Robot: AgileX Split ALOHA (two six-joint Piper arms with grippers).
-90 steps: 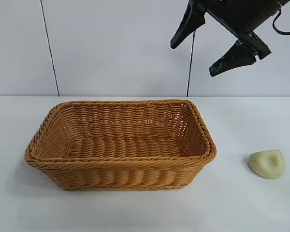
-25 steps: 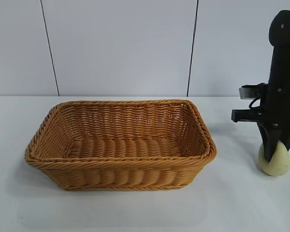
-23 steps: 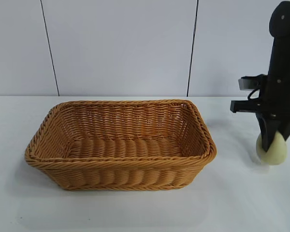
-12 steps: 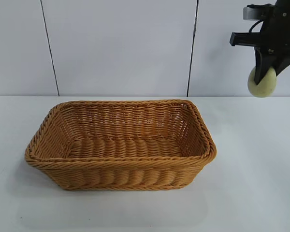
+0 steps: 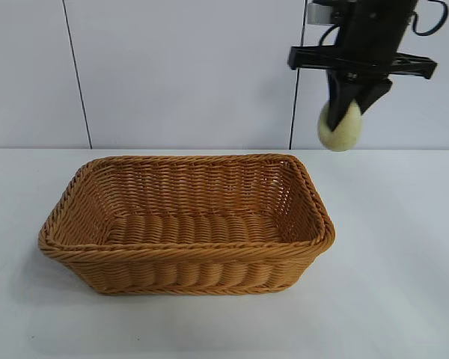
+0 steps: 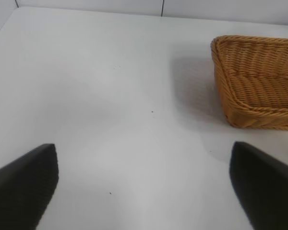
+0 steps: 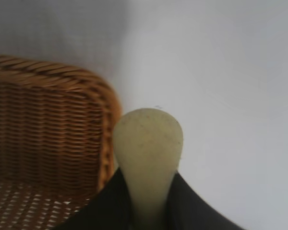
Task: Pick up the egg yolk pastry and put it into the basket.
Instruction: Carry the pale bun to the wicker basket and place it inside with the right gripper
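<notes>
I will release the egg yolk pastry with my right gripper on the basket's woven bottom, mid-length (image 5: 193, 226), near the basket's front side.
The pale cream-yellow egg yolk pastry (image 5: 341, 129) hangs high in the air, pinched between the black fingers of my right gripper (image 5: 346, 112), which is shut on it. It sits above and just right of the basket's far right corner. In the right wrist view the egg yolk pastry (image 7: 148, 143) sticks out from between the fingers, with the basket's corner (image 7: 104, 110) to the left of it. The orange-brown woven basket (image 5: 63, 209) rests on the white table with nothing inside. My left gripper (image 6: 144, 187) is open over bare table, away from the basket (image 6: 259, 112).
A white wall with dark vertical seams (image 5: 75, 75) stands behind the table. White tabletop (image 5: 396, 262) extends to the right of the basket and in front of it.
My right gripper lifted the pastry off the table at the right, then carried it leftward toward the basket. The left gripper has not moved.
</notes>
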